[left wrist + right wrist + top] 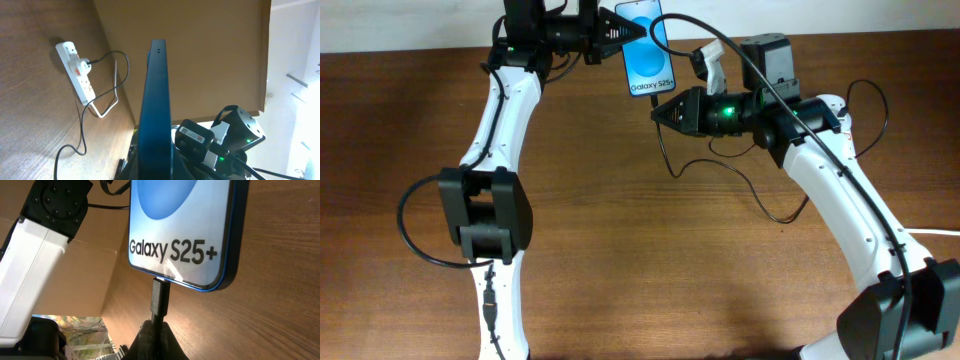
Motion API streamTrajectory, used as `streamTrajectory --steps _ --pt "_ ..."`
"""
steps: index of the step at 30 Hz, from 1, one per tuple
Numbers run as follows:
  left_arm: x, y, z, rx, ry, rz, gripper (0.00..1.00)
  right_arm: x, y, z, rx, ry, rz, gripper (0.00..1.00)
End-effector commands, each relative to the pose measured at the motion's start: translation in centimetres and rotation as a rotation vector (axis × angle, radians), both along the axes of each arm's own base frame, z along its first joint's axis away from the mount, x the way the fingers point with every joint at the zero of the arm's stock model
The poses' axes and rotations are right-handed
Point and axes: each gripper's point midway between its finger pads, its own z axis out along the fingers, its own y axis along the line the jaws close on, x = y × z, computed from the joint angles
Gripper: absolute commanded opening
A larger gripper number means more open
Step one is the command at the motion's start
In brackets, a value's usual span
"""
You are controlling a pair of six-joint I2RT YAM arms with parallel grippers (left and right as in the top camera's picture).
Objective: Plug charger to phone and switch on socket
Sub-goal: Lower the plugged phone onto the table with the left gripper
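My left gripper has the phone, held off the table at the far middle. Next, I put it down with that gripper on the bare table [630, 161] beside the charger cable, toward my left arm.
My left gripper [617, 31] is shut on the phone [646, 50] and holds it off the table at the far middle, its blue "Galaxy S25+" screen facing up. The left wrist view shows the phone edge-on [157, 95]. My right gripper [660, 112] is shut on the charger's black plug [160, 297], whose tip meets the bottom edge of the phone [185, 230]; how deep it sits cannot be told. The black charger cable [760, 200] loops over the table. The white socket [75, 70] lies on the table with an adapter plugged in; in the overhead view the socket [710, 58] is partly hidden by my right arm.
A thick white cord [107, 102] runs from the socket. The black housing of my right arm shows at the lower right of the left wrist view. The left arm's white link [35, 265] fills the left side of the right wrist view. The brown table [650, 270] stretches toward me.
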Motion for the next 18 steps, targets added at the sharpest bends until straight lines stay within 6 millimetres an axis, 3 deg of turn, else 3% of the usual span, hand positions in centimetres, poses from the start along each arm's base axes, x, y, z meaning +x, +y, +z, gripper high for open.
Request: streamTrajectory --steps 1,10,18 --pt "-3.5 -2.9 1.2 -0.025 -0.031 -0.163 0.0 2.0 -0.9 1.1 -0.015 -0.084 -0.057 0.04" --pt "-3.6 -3.0 1.3 -0.026 -0.031 -0.169 0.0 3.6 -1.8 2.4 0.019 -0.128 -0.111 0.04" --pt "-3.4 -2.7 1.2 -0.025 -0.032 -0.158 0.0 2.7 -2.1 1.8 0.026 -0.081 -0.083 0.05"
